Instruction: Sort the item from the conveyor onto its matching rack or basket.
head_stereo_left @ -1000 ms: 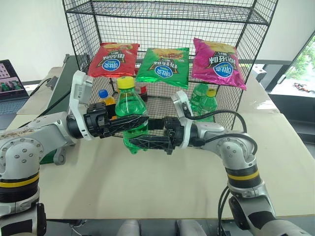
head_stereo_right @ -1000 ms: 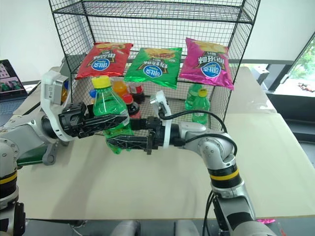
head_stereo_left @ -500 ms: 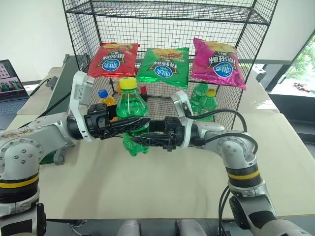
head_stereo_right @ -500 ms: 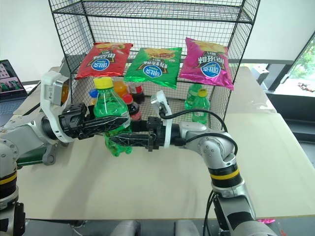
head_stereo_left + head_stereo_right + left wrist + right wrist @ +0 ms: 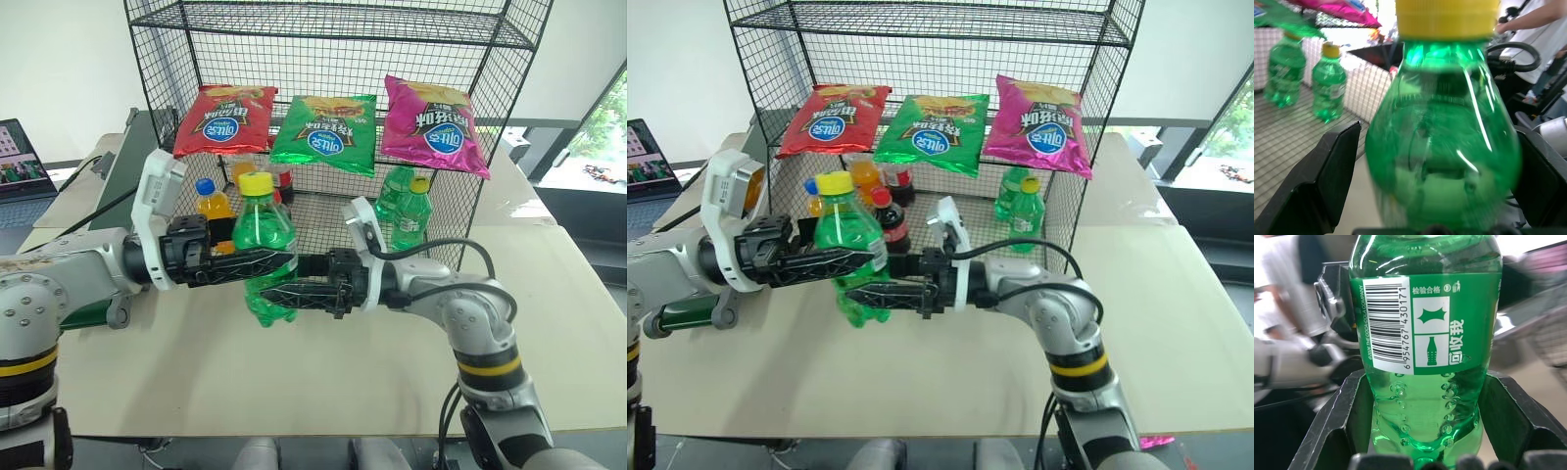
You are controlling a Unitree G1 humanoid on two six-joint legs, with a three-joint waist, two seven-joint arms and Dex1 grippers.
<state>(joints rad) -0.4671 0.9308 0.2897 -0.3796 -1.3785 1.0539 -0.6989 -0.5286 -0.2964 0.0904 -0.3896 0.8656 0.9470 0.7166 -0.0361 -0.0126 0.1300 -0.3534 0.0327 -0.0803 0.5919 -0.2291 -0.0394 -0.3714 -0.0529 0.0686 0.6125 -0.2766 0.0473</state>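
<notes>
My right gripper will set the green soda bottle down on the rack's bottom level [image 5: 403, 272], in front of the green bottles.
The item, a green soda bottle [image 5: 263, 257] with a yellow cap [image 5: 256, 183], hangs upright above the table in front of the rack [image 5: 333, 20]. My right gripper [image 5: 279, 294] reaches in from the right and is shut on the bottle's lower body, its fingers [image 5: 1501, 416] pressed on both sides below the label. My left gripper [image 5: 266, 262] comes from the left at the height of the bottle's shoulder. It is open, with its fingers [image 5: 1327, 166] standing off the bottle. The conveyor [image 5: 116, 176] lies at the left, behind my left arm.
Three chip bags, red [image 5: 223, 119], green [image 5: 325, 129] and pink [image 5: 436, 125], hang on the rack. Its bottom tier holds green bottles [image 5: 407, 211], two orange-drink bottles [image 5: 211, 201] and two cola bottles [image 5: 890, 220]. A laptop [image 5: 20, 152] stands far left. A person [image 5: 1537, 29] shows at the right of the left wrist view.
My left gripper has let go of the bottle and opened, and my right gripper has shut on its lower body. The bottle has sunk a little.
</notes>
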